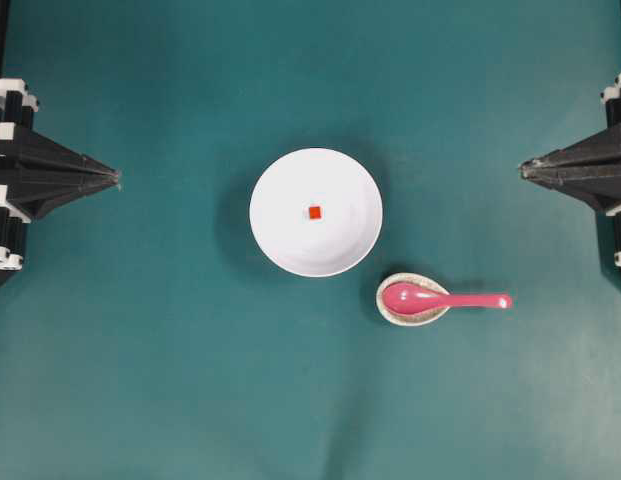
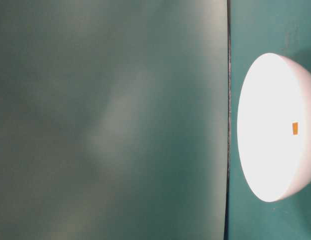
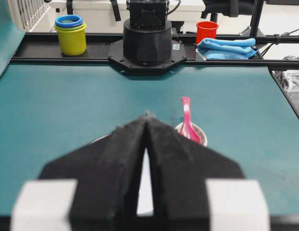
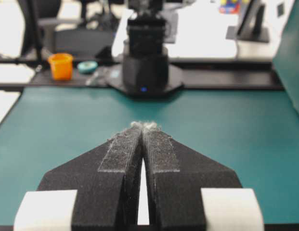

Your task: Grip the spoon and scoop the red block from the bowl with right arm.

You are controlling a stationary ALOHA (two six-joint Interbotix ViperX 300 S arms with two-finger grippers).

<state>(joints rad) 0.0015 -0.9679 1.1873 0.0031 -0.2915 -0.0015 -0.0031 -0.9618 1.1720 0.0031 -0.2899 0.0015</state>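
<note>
The robot's right gripper will close on the middle of the pink spoon's handle [image 1: 478, 300], just outside the small speckled oval dish.
The white bowl [image 1: 290, 240] sits mid-table with the tiny red block [image 1: 315, 211] at its centre. The bowl [image 2: 268, 100] and block [image 2: 295, 128] also show in the table-level view. The pink spoon [image 1: 440, 299] lies right of and below the bowl, its scoop resting in a small speckled oval dish [image 1: 392, 312], handle pointing right. It also shows in the left wrist view [image 3: 187, 120]. My left gripper [image 1: 117, 179] is shut and empty at the left edge. My right gripper [image 1: 523, 168] is shut and empty at the right edge, above and right of the spoon handle.
Teal mat covers the table. Beyond the far edge in the left wrist view stand stacked cups [image 3: 71, 33], a red cup [image 3: 207, 31] and a blue cloth [image 3: 226, 48]. An orange cup [image 4: 60, 65] stands off the table in the right wrist view.
</note>
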